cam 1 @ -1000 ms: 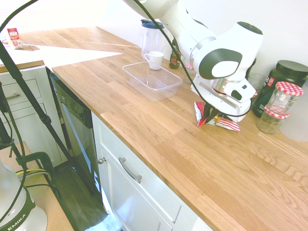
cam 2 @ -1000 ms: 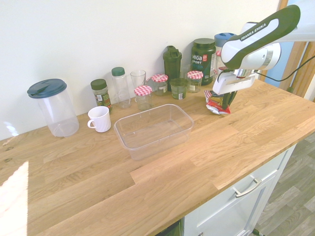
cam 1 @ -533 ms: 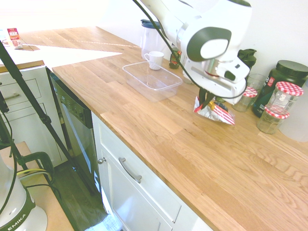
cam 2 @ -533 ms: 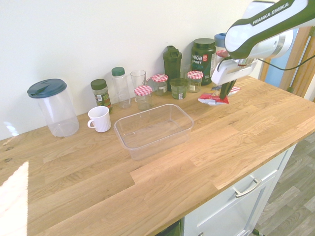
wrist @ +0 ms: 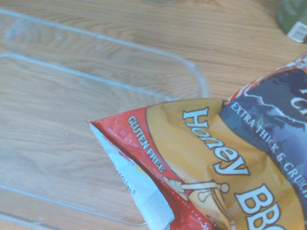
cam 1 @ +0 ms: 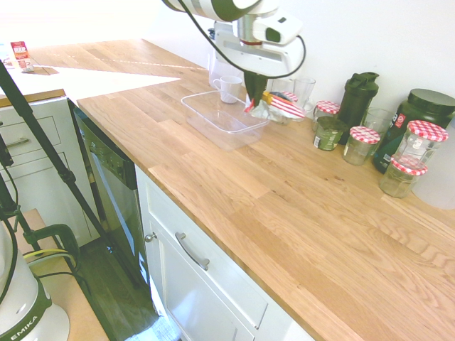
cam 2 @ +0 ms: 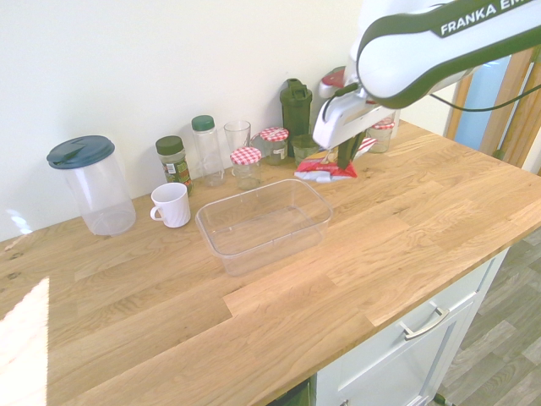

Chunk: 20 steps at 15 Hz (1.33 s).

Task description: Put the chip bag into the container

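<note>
My gripper will release the chip bag on the bottom of the container, toward the short end (cam 1: 225,125) (wrist: 120,149) nearest the jars.
My gripper (cam 1: 254,98) (cam 2: 345,161) is shut on the chip bag (cam 1: 281,106) (cam 2: 325,172), a crumpled red foil packet with yellow and blue print. The bag hangs in the air just past one short end of the container (cam 1: 222,118) (cam 2: 264,223), a shallow clear plastic tray on the wooden counter. In the wrist view the bag (wrist: 216,163) fills the frame's lower right, with the tray's rounded rim (wrist: 158,52) under and beyond it. The tray holds nothing.
A white mug (cam 2: 172,205) and a tall clear pitcher with a dark lid (cam 2: 91,185) stand near the tray. Jars with red-checked lids (cam 2: 247,166), a spice jar (cam 2: 172,161), a glass (cam 2: 237,135) and dark bottles (cam 1: 357,98) line the wall.
The arm has lifted the chip bag off the counter and carried it along the wall side to the container's end. The gripper has stayed shut on the bag.
</note>
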Available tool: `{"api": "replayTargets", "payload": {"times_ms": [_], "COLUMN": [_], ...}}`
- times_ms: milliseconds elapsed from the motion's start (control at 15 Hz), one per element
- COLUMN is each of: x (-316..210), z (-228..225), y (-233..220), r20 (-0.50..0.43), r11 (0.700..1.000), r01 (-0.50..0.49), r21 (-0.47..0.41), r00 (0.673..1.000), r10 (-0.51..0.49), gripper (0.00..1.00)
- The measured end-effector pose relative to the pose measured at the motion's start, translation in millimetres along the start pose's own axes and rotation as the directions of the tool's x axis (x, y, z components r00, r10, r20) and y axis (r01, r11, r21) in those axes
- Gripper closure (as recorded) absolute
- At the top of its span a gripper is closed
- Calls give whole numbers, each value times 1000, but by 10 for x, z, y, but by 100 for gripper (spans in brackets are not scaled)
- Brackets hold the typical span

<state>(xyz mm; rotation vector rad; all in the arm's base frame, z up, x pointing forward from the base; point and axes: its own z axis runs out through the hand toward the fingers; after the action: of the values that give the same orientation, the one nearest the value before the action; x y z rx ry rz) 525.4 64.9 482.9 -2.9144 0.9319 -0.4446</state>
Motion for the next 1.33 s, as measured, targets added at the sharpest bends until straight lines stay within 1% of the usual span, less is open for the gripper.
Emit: {"api": "replayTargets", "payload": {"times_ms": [267, 533, 600, 867, 1133, 1333], "x": [-523, -709, -746, -916, -931, -968], "z": [275, 566, 623, 851, 1055, 1060], "y": [-482, -752, -832, -1072, -1060, -1090], "r20": [-28, -53, -59, -70, -66, -83], "r11": [996, 990, 989, 978, 971, 972], "r01": [46, 67, 68, 82, 81, 76], "r21": [-72, -124, -135, -192, -225, -224], "r00": [998, 996, 995, 993, 993, 992], "r10": [-49, -74, -77, -97, -98, -96], "gripper": [100, 100, 0, 0, 0, 0]}}
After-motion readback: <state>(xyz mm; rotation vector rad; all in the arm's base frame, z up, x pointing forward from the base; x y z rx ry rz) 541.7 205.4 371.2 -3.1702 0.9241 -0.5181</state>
